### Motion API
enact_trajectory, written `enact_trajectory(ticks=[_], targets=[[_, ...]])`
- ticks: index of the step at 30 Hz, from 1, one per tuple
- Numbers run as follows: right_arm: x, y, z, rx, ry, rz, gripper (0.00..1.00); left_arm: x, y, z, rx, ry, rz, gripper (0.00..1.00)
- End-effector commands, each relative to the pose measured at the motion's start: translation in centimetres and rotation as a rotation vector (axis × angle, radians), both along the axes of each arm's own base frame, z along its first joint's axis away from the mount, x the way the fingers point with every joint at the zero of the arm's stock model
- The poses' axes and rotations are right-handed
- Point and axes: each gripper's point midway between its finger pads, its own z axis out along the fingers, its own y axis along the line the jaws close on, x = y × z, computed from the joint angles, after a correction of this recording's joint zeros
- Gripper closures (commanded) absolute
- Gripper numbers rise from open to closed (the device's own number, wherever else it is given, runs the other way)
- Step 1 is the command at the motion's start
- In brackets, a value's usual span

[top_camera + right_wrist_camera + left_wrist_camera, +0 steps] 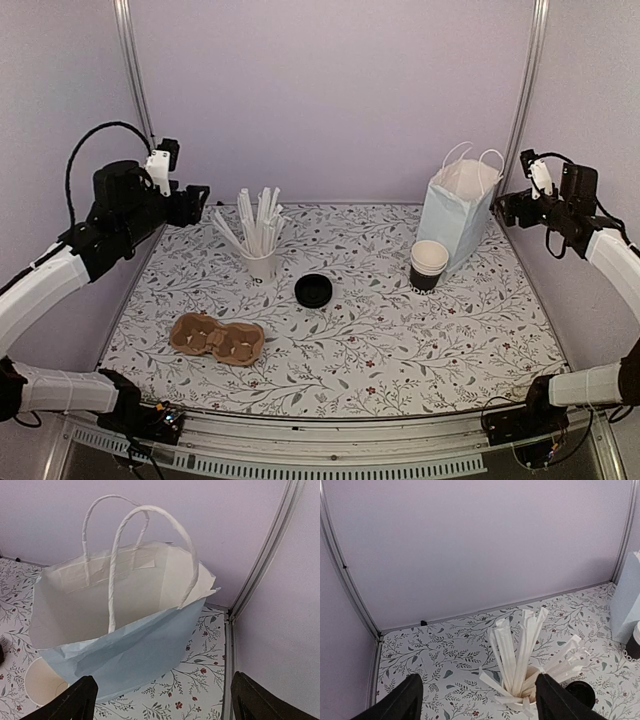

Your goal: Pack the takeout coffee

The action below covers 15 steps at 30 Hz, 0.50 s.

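Note:
Next, I close my right gripper on the near side of the coffee cup's rim [431,268] [36,703], opposite the pale blue paper bag.
A stack of takeout coffee cups [429,265], small and black with a pale cream inside, stands upright on the table just left of the pale blue paper bag [458,210]. In the right wrist view its cream mouth [42,682] shows at the bottom left, beside the bag [125,630], whose mouth stands wide open with its white handles up. My right gripper [503,208] hovers open to the right of the bag, holding nothing. At the far left my left gripper [198,203] is raised and open, pointing towards the white cup of straws [520,690].
A flat black round lid [313,290] lies mid-table. A brown cardboard cup carrier [217,338] sits at the front left. The straw cup [262,262] stands behind it. Metal frame posts and lilac walls close in the back and both sides.

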Motion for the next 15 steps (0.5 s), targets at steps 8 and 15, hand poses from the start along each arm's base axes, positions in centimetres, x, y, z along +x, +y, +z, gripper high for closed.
enact_trajectory(ticks=[8,15], targets=[[-5.1,11.2,0.2,-0.084,0.026,0.608,0.11,-3.4,-13.6,2.0,0.068,-0.056,-0.443,0.24],[-7.8,18.4,-1.1,-0.237,0.085,0.849,0.26,-2.6,-20.7,1.4,0.012,-0.075,-0.59,0.3]])
